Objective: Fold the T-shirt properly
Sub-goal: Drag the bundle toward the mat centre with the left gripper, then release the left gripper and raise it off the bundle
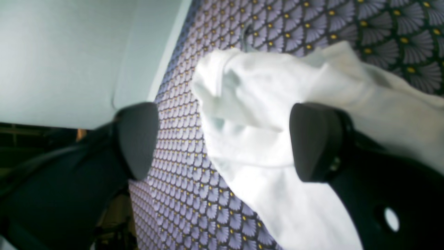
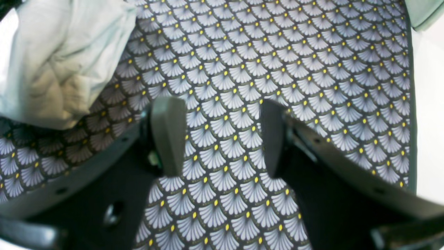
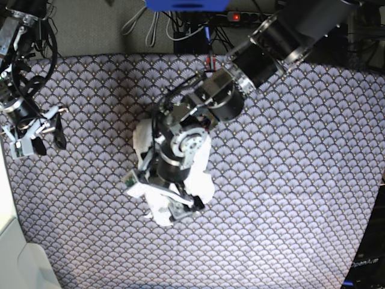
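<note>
The robot's right gripper should next go to the white T-shirt's right side (image 3: 160,206), as the left gripper moves away, and close there.
The white T-shirt (image 3: 204,183) lies crumpled in a heap mid-table, largely hidden under my left arm in the base view. My left gripper (image 3: 162,194) hovers right over it. In the left wrist view its fingers (image 1: 137,139) stand wide apart, and the T-shirt (image 1: 249,114) bunches between them and beneath the right-hand one; nothing is clamped. My right gripper (image 3: 50,144) is far off near the table's left edge. It (image 2: 222,139) is open over bare patterned cloth, and a rumpled part of the T-shirt (image 2: 59,62) shows at the upper left of the right wrist view.
A scallop-patterned tablecloth (image 3: 289,198) covers the table. A pale surface (image 3: 12,241) borders it at the left, also seen as a pale panel (image 1: 69,59). Cables and a power strip (image 3: 246,15) lie behind the far edge.
</note>
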